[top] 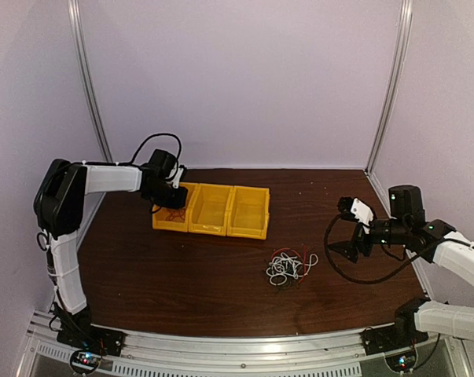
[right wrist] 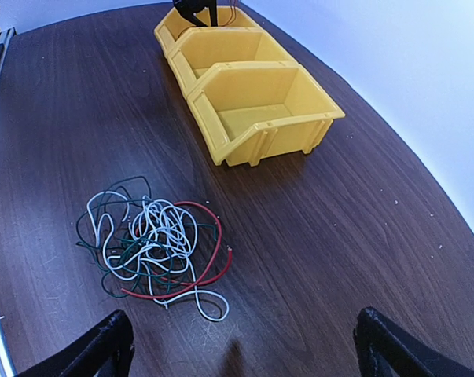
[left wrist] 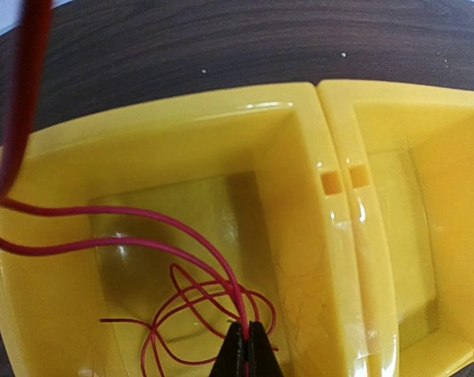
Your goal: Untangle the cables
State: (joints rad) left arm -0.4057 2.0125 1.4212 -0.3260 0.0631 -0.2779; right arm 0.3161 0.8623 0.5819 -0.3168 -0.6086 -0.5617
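Note:
I should next move my right gripper to the red cable's bend (top: pixel 305 256) (right wrist: pixel 211 263), on the side of the tangle nearest that gripper, and close it there.
A tangle of thin white, red and dark green cables (top: pixel 289 267) lies on the brown table in front of the bins, also in the right wrist view (right wrist: pixel 152 243). A thin red cable (left wrist: pixel 181 236) hangs into the leftmost yellow bin (left wrist: pixel 299 157), looped on its floor. My left gripper (left wrist: pixel 247 345) is shut on this red cable above that bin (top: pixel 174 208). My right gripper (right wrist: pixel 240 345) is open and empty, held above the table to the right of the tangle (top: pixel 354 243).
Three yellow bins stand side by side at the table's back middle (top: pixel 248 212); the middle and right ones look empty. The enclosure's pale walls ring the table. The left arm's thick black cable (top: pixel 154 141) arches above its wrist.

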